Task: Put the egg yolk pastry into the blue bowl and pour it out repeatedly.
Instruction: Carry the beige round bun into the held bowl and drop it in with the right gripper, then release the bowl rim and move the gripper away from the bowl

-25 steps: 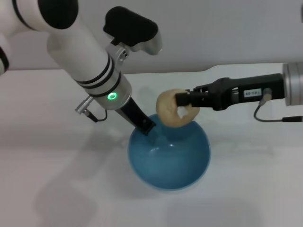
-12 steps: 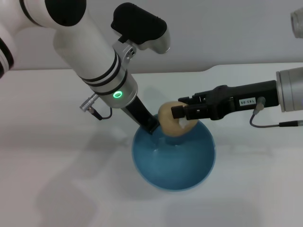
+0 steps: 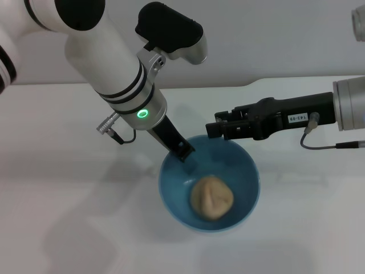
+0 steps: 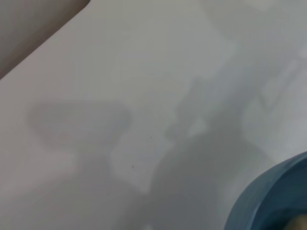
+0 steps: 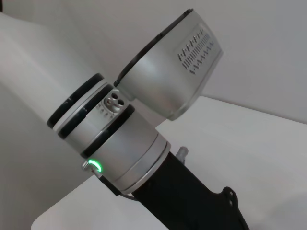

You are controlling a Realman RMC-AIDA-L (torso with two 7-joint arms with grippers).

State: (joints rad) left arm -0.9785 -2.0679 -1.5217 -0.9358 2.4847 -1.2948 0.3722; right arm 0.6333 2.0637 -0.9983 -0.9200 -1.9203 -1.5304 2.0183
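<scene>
My left gripper has the blue bowl. It will let go of the bowl on the white table (image 3: 218, 220), a little toward the table's near side.
The tan egg yolk pastry (image 3: 211, 197) lies at the bottom of the blue bowl (image 3: 246, 171), which my left gripper holds up above the white table. My left gripper (image 3: 182, 152) reaches down from the upper left and is shut on the bowl's far-left rim. My right gripper (image 3: 214, 130) comes in level from the right, open and empty, just above the bowl's far rim and clear of the pastry. The bowl's rim also shows in the left wrist view (image 4: 268, 196).
The white table (image 3: 68, 188) spreads around the bowl, with a pale wall behind. My left arm's wrist with its green light (image 5: 120, 139) fills the right wrist view, close to the right gripper.
The right gripper has let go of the pastry, which dropped from above the rim into the bowl. The right gripper has stayed almost in place. The left gripper stays on the rim.
</scene>
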